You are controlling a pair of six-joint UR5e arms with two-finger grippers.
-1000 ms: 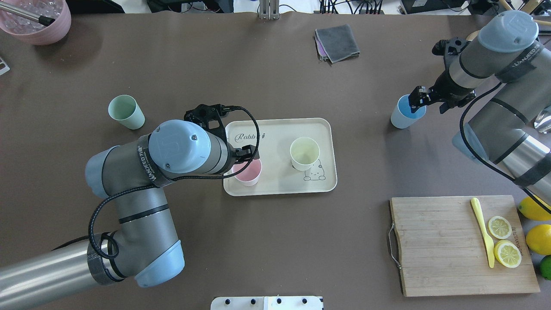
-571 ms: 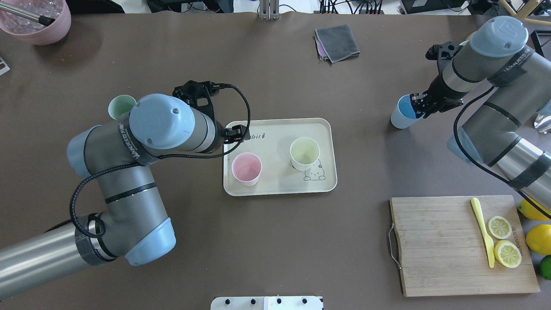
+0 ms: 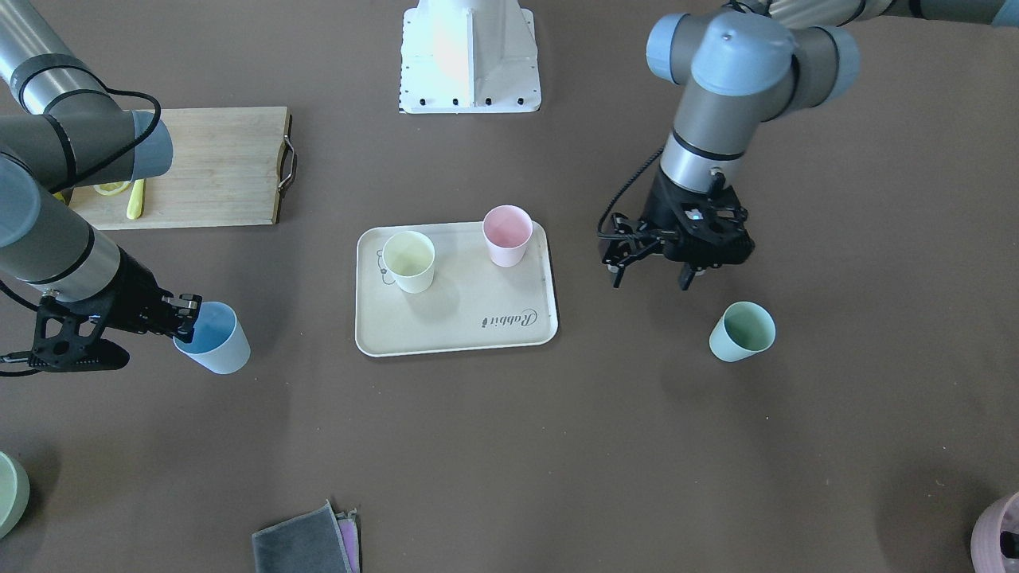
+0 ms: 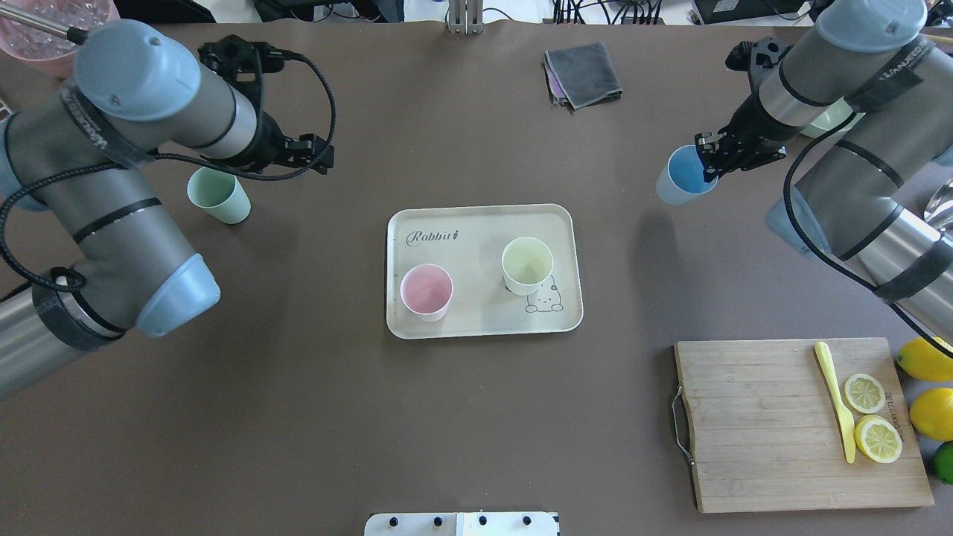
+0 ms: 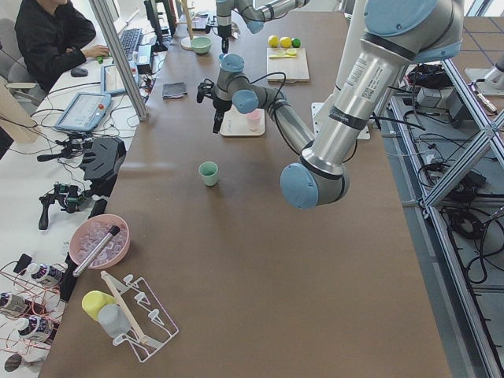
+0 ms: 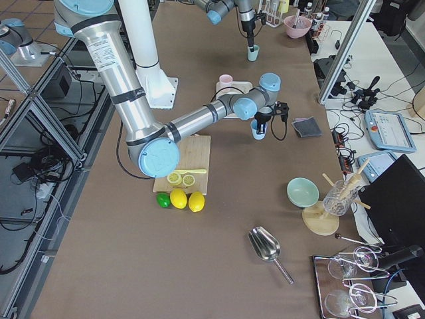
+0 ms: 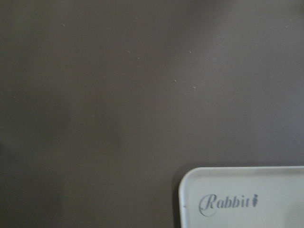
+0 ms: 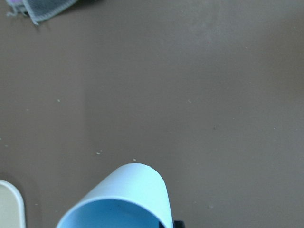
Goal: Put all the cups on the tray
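I will close my left gripper on the mint green cup's rim (image 3: 771,338), away from the cream tray.
The cream tray (image 4: 476,223) lies mid-table and holds the pink cup (image 4: 426,292) and the yellow cup (image 4: 527,264), both upright. The mint green cup (image 4: 218,195) stands on the table left of the tray. My left gripper (image 4: 319,154) is open and empty, above the table between the mint cup and the tray; in the front view it (image 3: 650,278) hangs up-left of the mint cup (image 3: 742,331). My right gripper (image 4: 706,158) is shut on the rim of the blue cup (image 4: 683,176), held slightly tilted just above the table, right of the tray. The blue cup also shows in the right wrist view (image 8: 123,199).
A wooden cutting board (image 4: 752,424) with lemon slices and a yellow knife lies at the front right, with lemons (image 4: 931,413) beside it. A grey cloth (image 4: 583,72) lies at the back. A pink ribbed pot (image 4: 45,15) stands at the far back left.
My left gripper let go of the pink cup on the tray and swung back and left towards the mint cup. My right gripper lifted the blue cup and shifted it slightly left.
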